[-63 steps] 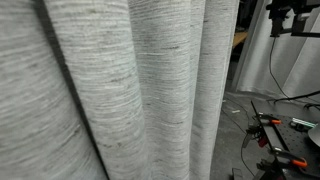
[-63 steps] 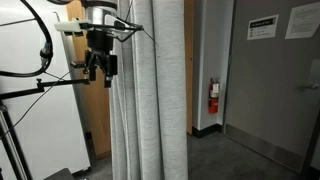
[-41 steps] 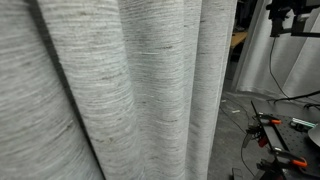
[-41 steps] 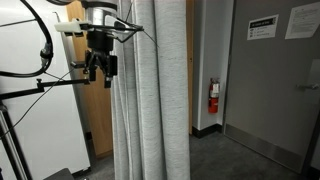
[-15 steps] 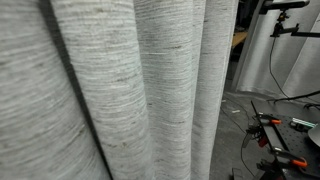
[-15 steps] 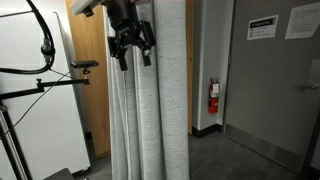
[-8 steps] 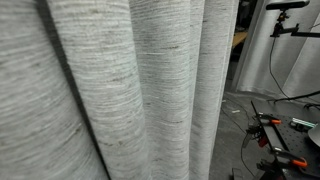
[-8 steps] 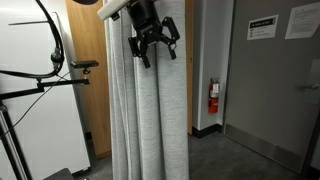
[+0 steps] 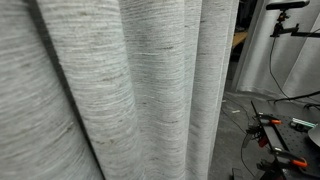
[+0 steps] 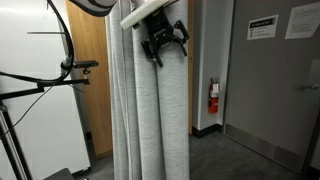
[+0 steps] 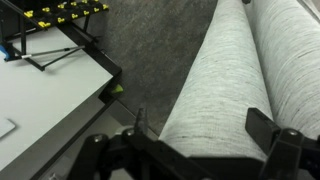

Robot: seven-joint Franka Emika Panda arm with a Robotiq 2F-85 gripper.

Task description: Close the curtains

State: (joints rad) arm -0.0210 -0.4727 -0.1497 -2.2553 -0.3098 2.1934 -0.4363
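Next, I move my gripper in and pinch that fold (image 11: 207, 143), as the curtain's rounded fold sits loose between its wide-open fingers, before I pull the curtain closed.
The grey woven curtain (image 10: 150, 110) hangs in thick vertical folds; it fills most of an exterior view (image 9: 130, 90). My gripper (image 10: 165, 42) is high up in front of the curtain's right-hand folds. In the wrist view the gripper (image 11: 203, 128) is open. Its dark fingers (image 11: 266, 130) stand on either side of one rounded curtain fold (image 11: 220, 80), and that fold lies between them. I cannot tell whether the pads touch the cloth.
A wooden panel (image 10: 90, 100) and white cabinet (image 10: 35, 130) stand beside the curtain, with a black stand arm (image 10: 78, 67). A grey door (image 10: 270, 100) and red fire extinguisher (image 10: 212, 97) are on the other side. Tools and cables (image 9: 280, 135) lie on the floor.
My gripper has moved to the right across the curtain front, from the left folds to the right folds, and a little higher. The folds have shifted slightly.
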